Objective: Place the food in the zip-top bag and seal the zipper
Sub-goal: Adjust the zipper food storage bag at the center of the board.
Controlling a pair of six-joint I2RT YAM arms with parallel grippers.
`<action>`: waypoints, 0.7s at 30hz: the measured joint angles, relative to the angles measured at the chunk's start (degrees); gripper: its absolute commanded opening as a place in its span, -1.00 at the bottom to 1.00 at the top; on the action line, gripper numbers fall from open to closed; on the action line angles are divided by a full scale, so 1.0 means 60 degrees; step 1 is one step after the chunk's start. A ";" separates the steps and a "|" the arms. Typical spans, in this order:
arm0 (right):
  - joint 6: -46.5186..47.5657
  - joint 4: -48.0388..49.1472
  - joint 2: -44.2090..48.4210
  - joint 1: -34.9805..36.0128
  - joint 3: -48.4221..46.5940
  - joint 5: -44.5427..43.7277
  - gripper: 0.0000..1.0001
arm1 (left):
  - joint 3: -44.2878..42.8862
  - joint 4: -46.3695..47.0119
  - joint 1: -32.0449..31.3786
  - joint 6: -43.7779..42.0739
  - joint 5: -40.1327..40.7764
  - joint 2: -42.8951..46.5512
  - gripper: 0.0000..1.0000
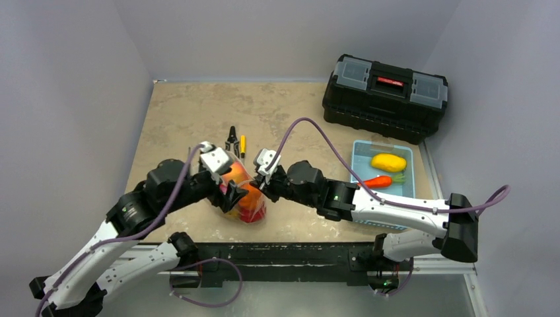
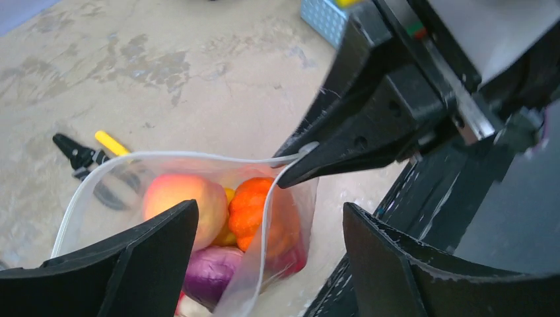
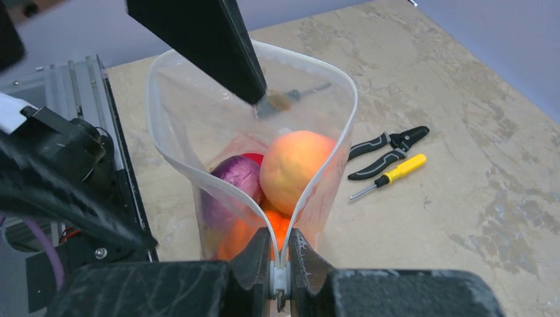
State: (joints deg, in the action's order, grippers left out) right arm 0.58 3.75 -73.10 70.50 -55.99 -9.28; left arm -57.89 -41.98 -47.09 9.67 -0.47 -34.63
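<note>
My right gripper is holding the slider at the end of the zipper, so my left gripper will take the slider and my right gripper the bag's edge [image 2: 314, 201] below.
The zip-top bag [image 1: 245, 198] stands upright between both grippers, mouth wide open. Inside it are a peach fruit [image 3: 294, 165], a purple vegetable [image 3: 231, 181], an orange pumpkin [image 2: 254, 208] and something red [image 3: 253, 158]. My right gripper [image 3: 280, 264] is shut on the end of the zipper [image 3: 330, 152] at the bag's corner, where both strips meet. My left gripper [image 2: 269, 211] is open and straddles the near zipper strip. One of its fingers [image 3: 211, 46] reaches down to the bag's mouth. A yellow food [image 1: 388, 162] and a carrot [image 1: 378, 181] lie in the blue tray [image 1: 360, 148].
Black pliers [image 1: 232, 142] and a yellow-handled screwdriver [image 1: 242, 145] lie on the table just behind the bag. A black toolbox [image 1: 385, 96] stands at the back right, behind the tray. The black base rail runs along the table's near edge.
</note>
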 measured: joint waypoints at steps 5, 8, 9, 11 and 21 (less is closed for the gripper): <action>0.0357 -0.0193 0.0000 -0.0310 -0.0102 0.0721 -1.00 | 0.0310 0.0208 -0.0040 -0.2670 -0.1563 -0.1042 0.35; 0.0390 -0.0331 0.0011 -0.0426 -0.0149 0.0984 -1.00 | 0.0404 0.0266 -0.0040 -0.3523 -0.2215 -0.1574 -0.04; 0.0415 -0.0353 0.0018 -0.0499 -0.0175 0.1024 -1.00 | 0.0470 0.0291 -0.0036 -0.3676 -0.2284 -0.1654 -0.18; 0.0408 -0.0415 0.0022 -0.0634 -0.0200 0.1111 -1.00 | 0.0696 0.0423 -0.0040 -0.4000 -0.2328 -0.1858 -0.67; -0.0131 -0.0754 0.0007 -0.0878 -0.0171 0.1381 0.63 | 0.1122 0.0867 0.0029 -0.4109 -0.1417 -0.2229 -1.00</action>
State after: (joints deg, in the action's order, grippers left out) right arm -0.21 -0.78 -73.06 65.23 -57.01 -0.99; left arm -51.16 -36.77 -46.92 -14.98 -8.97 -48.01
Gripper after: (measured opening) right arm 0.505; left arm 0.005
